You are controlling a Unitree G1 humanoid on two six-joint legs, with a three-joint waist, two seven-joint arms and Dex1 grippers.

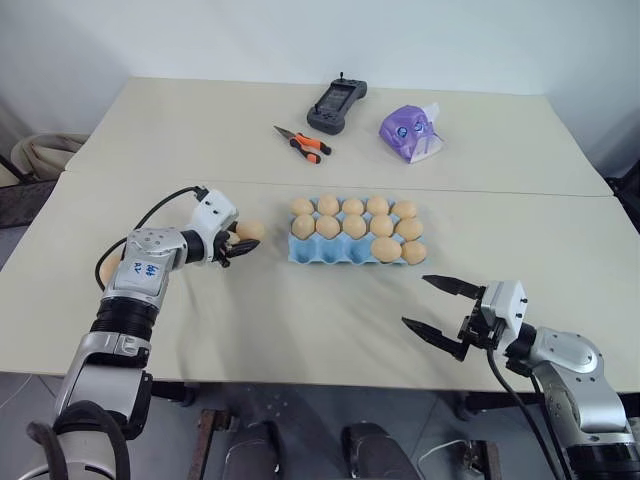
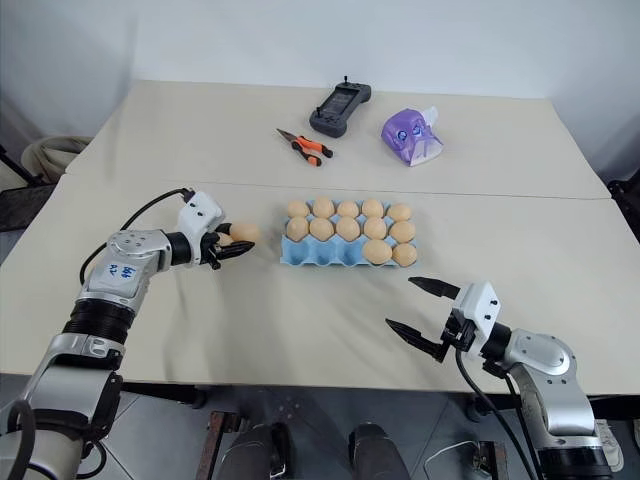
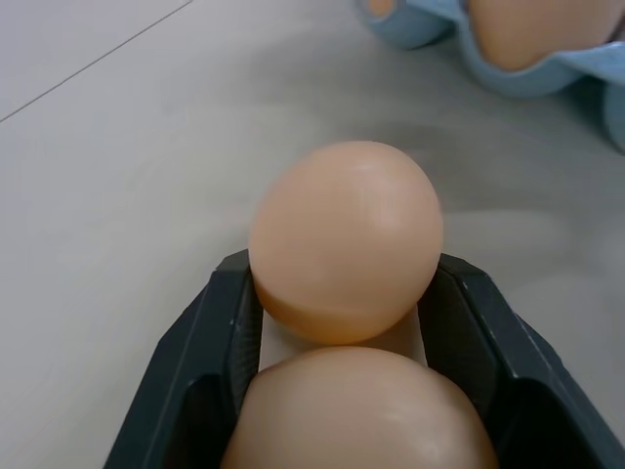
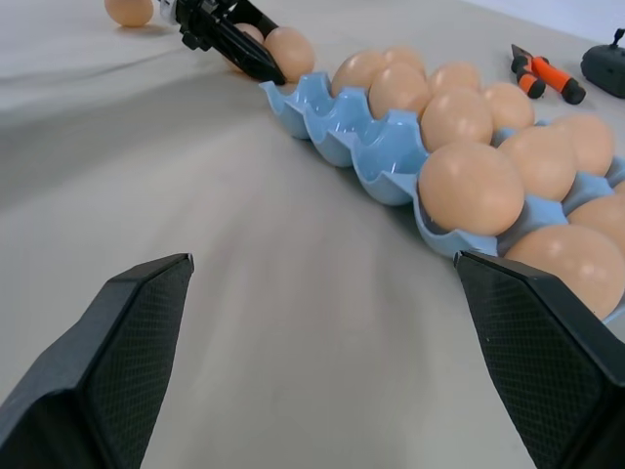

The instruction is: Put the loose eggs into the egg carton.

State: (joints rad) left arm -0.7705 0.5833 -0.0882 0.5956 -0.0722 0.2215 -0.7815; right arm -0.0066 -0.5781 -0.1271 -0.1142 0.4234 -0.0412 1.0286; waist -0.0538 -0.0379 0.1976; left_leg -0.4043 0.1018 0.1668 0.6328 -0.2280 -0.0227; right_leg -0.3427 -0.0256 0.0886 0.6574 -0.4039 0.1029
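Note:
Next, my left gripper lets go of the loose eggs in the near row's empty cups [image 1: 345,249], beside the eggs in that row.
The light-blue egg carton [image 1: 300,256] lies mid-table, with eggs in its two far rows and in two right-hand cups of the near row [image 1: 386,248]; the near row's three left cups are empty. Just left of the carton, my left gripper [image 1: 243,244] reaches level toward it. In the left wrist view its fingers [image 3: 210,342] press on a loose egg [image 3: 361,415], and a second egg [image 3: 347,239] sits at their tips. Another loose egg [image 1: 108,270] rests on the table beside my left forearm. My right gripper [image 1: 415,301] hovers open near the front edge, right of the carton, holding nothing.
At the back of the table lie orange-handled pliers [image 1: 303,143], a black handheld controller [image 1: 336,105] and a purple tissue pack [image 1: 411,132]. A seam runs across the table behind the carton.

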